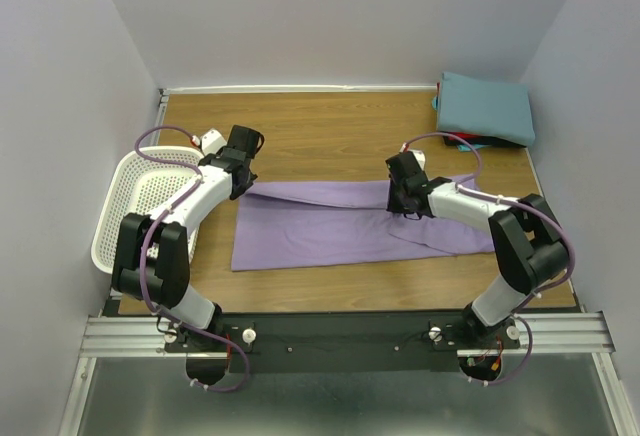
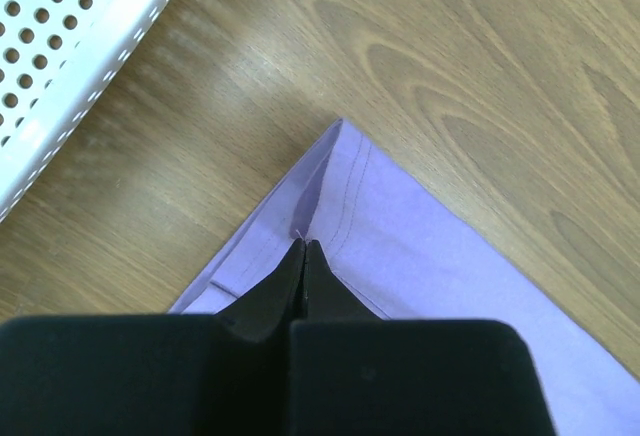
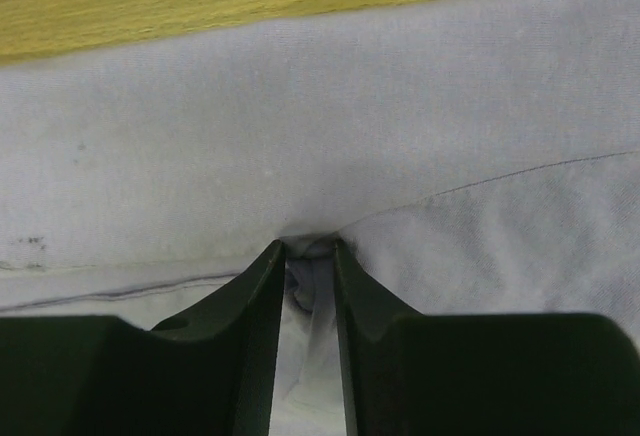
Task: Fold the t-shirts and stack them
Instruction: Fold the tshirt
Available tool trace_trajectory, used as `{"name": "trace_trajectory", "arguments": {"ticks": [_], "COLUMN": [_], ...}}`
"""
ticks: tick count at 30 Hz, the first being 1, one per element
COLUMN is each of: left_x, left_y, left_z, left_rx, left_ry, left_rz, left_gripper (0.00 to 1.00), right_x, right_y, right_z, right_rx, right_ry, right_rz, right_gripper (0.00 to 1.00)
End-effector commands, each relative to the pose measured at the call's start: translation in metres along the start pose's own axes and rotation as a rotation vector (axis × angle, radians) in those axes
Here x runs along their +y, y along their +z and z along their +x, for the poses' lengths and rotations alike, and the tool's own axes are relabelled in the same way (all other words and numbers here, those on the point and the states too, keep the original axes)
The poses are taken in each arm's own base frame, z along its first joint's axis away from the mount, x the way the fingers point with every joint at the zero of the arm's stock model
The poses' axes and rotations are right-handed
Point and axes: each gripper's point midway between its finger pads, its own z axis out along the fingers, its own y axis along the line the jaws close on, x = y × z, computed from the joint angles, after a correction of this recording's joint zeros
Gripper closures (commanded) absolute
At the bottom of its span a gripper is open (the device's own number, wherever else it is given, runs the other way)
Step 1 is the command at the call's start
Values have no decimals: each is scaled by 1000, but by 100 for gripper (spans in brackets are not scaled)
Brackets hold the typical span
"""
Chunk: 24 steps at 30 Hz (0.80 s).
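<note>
The lavender t-shirt is bunched at its underarm between the open fingers of my right gripper, so I should move back and pinch the t-shirt's flatter sleeve just nearer me [image 3: 392, 256] before I pull the fold.
The lavender t-shirt [image 1: 330, 221] lies folded into a long band across the middle of the wooden table. My left gripper [image 1: 240, 178] is at its far-left corner; in the left wrist view [image 2: 303, 246] its jaws are shut on the hemmed corner [image 2: 345, 191]. My right gripper [image 1: 405, 201] is near the middle of the band's width, right of centre; in the right wrist view [image 3: 308, 256] its jaws are open around a bunched fold of the lavender cloth [image 3: 320, 156]. A folded teal t-shirt [image 1: 486, 106] lies on a red one [image 1: 472, 141] at the far right corner.
A white perforated basket [image 1: 140, 201] stands at the table's left edge, close to my left arm; its rim shows in the left wrist view [image 2: 70, 66]. Grey walls enclose the table on three sides.
</note>
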Motion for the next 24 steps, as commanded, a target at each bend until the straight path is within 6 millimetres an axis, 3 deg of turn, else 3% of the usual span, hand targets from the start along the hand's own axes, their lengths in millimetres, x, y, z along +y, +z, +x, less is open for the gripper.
{"name": "trace_trajectory", "arguments": {"ticks": [1, 7, 19, 24], "left_x": [0, -2, -4, -5], "left_y": [-6, -6, -7, -7], "left_z": [-16, -17, -18, -18], "left_rx": [-45, -42, -44, -41], "left_ry": [-7, -8, -10, -9], "left_rz": [-3, 2, 15, 17], "left_gripper": [100, 100, 100, 100], "right_x": [7, 5, -2, -7], "right_y": [1, -1, -28, -28], "right_z": [-2, 7, -5, 8], "right_rx": [6, 15, -54, -18], "right_ry": [-14, -20, 10, 6], "right_rz": [-5, -1, -9, -1], "right_gripper": [66, 68, 67, 68]}}
